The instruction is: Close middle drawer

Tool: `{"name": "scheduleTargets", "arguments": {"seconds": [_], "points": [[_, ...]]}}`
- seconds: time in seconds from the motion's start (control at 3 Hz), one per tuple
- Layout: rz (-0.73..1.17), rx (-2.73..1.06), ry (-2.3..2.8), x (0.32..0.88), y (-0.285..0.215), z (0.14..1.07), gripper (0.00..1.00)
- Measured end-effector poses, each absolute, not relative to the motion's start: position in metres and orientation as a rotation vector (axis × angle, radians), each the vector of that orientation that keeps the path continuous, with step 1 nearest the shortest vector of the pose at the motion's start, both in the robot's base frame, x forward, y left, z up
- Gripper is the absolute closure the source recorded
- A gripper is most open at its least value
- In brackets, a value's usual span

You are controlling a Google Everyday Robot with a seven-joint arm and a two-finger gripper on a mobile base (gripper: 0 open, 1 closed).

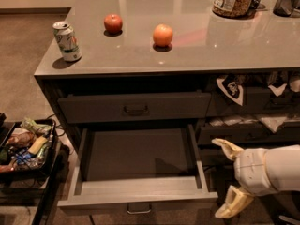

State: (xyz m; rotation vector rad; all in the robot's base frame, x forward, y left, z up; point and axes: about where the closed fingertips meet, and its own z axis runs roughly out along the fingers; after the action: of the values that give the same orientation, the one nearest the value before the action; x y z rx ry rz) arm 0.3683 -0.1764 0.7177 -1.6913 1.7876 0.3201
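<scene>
The middle drawer's front [180, 208], between its handle and the near corner next to my arm, is the next spot that my gripper should move to and close on.
The middle drawer [138, 197] is a wide dark grey-brown box pulled far out from under the counter, empty inside. Its small pull handle [139, 209] sits at the centre of the front, near the bottom edge of the view. My gripper [226, 178] is at the lower right, just right of the drawer's front right corner and apart from it. It is open and empty, with one pale finger [227, 147] above and the other [230, 204] below. The white arm reaches in from the right edge.
The drawer above [135, 108] is nearly shut. On the grey counter [225, 46] stand a soda can [67, 41], an apple [113, 23], an orange [162, 35] and a jar [233, 0]. A black bin of snacks [26, 144] stands at the left. Cluttered shelves [255, 102] are at the right.
</scene>
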Motion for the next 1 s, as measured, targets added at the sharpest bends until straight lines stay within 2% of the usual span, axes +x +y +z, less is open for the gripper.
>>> {"name": "scheduleTargets", "arguments": {"seconds": [0.67, 1.0], "points": [[0.455, -1.672, 1.837, 0.378, -0.156, 0.651, 0.0], [0.51, -1.652, 1.853, 0.363, -0.152, 0.619, 0.0]]}}
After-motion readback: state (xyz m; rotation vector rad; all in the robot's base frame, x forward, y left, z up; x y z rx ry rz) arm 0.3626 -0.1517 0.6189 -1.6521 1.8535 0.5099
